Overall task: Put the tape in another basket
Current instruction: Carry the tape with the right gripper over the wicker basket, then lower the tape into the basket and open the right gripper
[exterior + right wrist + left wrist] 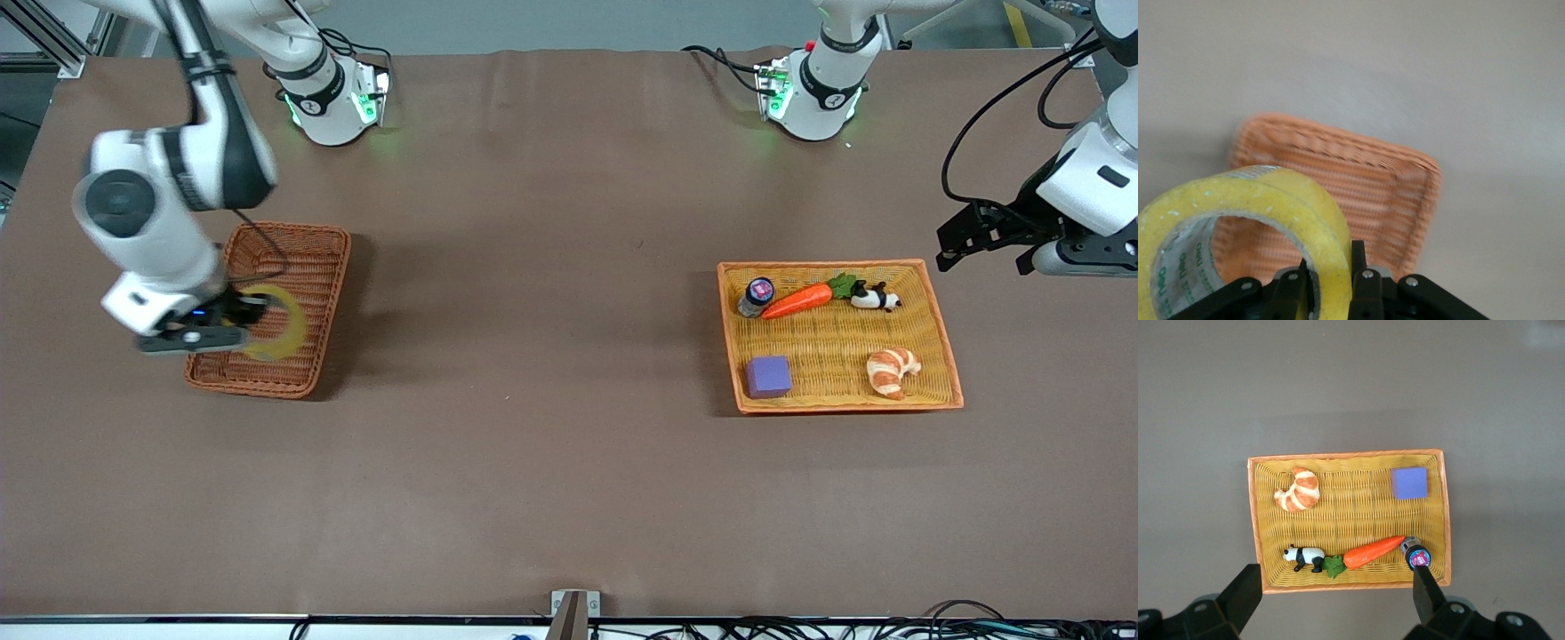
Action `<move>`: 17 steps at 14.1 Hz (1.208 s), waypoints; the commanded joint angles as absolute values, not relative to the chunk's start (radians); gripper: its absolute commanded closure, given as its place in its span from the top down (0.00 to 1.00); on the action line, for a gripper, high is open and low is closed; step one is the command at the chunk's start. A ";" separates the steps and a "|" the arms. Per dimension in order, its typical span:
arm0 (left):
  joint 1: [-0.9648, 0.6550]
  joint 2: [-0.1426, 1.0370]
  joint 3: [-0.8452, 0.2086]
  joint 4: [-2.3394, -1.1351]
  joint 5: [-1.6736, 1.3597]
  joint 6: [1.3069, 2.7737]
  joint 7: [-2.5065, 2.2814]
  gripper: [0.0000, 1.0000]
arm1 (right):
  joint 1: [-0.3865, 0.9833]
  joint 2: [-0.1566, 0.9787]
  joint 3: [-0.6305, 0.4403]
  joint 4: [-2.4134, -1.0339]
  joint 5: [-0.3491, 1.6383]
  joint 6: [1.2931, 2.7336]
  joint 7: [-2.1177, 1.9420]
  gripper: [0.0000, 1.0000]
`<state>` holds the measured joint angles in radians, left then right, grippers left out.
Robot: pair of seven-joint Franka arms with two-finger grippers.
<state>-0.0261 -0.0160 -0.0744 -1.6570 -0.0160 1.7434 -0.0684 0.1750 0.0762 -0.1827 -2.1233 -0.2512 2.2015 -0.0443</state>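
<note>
Next, my right gripper sets the tape down near the middle of the reddish-brown wicker basket's bottom [285, 308]. The tape is now in the air over that basket.
My right gripper [252, 311] is shut on the tape [286, 324], a yellowish translucent roll, and holds it in the air over the dark reddish-brown wicker basket [302, 267] at the right arm's end of the table. In the right wrist view the tape [1251, 207] has its wall pinched between the two fingers, with the basket [1371, 187] below it. My left gripper [978, 238] is open and empty, waiting above the table beside the orange-yellow basket [942, 338]. The left wrist view shows its fingers spread wide over that basket's rim [1338, 588].
The orange-yellow basket holds a carrot [805, 299], a toy panda [876, 298], a croissant [892, 371], a purple cube [768, 376] and a small jar [757, 295]. The brown table spreads wide between the two baskets.
</note>
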 commanded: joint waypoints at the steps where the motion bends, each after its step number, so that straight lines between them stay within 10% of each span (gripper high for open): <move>1: -0.023 0.000 -0.078 -1.623 -0.011 1.715 -0.103 1.00 | 0.181 0.014 -0.265 -2.262 -0.206 2.290 -0.147 0.01; 17: -0.031 0.008 -0.100 -1.624 -0.005 1.655 -0.092 1.00 | 0.196 0.169 -0.311 -2.476 -0.104 2.637 -0.192 0.15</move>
